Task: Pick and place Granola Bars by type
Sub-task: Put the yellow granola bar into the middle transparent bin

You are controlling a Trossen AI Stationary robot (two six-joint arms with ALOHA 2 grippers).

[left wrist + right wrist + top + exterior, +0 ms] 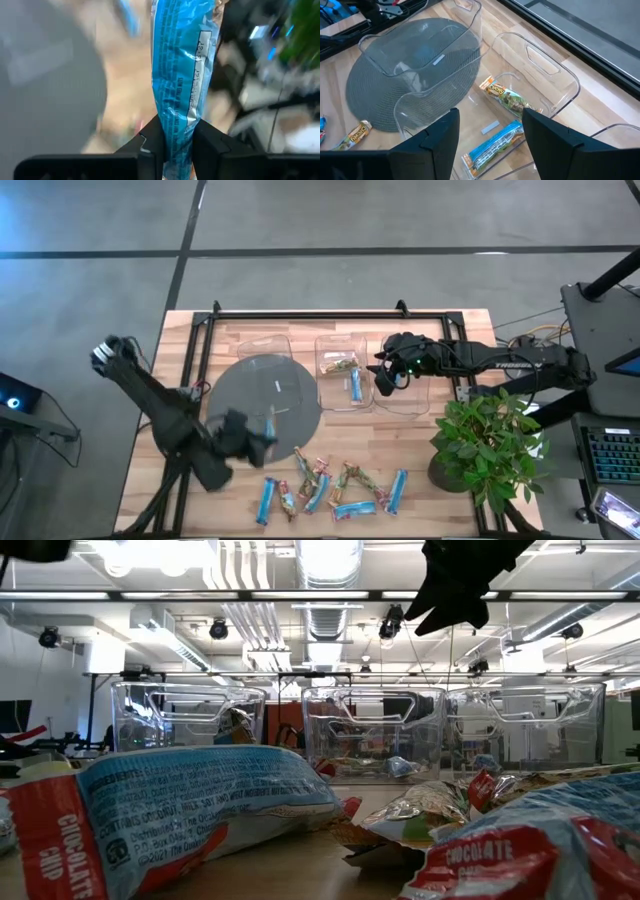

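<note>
My left gripper has its bar. It will let go of it beside the blue bar in the middle clear bin (pixel 346 389), towards the grey mat.
Several granola bars, blue and multicoloured, lie flat in a loose row (pixel 335 488) near the table's near edge and fill the low view's foreground (pixel 190 802). The middle clear bin (pixel 342 370) holds one green bar (pixel 509 98) and one blue bar (pixel 495 145). My left gripper (pixel 258 435) is over the near edge of the grey round mat (pixel 262 395), shut on a blue bar (pixel 181 65). My right gripper (pixel 490 145) is open and hovers above the right-hand bin, touching nothing. My left gripper pinches the blue bar between its two fingers (pixel 150 137), across the bar's width, on the wrapper close to one end (pixel 176 117). Most of the bar sticks out ahead of the fingertips. It is lifted clear of the table (pixel 270 420).
A clear bin (pixel 265 352) stands on the grey mat and another (pixel 412 385) sits to the right of the middle one. A potted plant (pixel 490 445) occupies the table's right near corner. A black frame (pixel 200 350) runs along the left and far edges.
</note>
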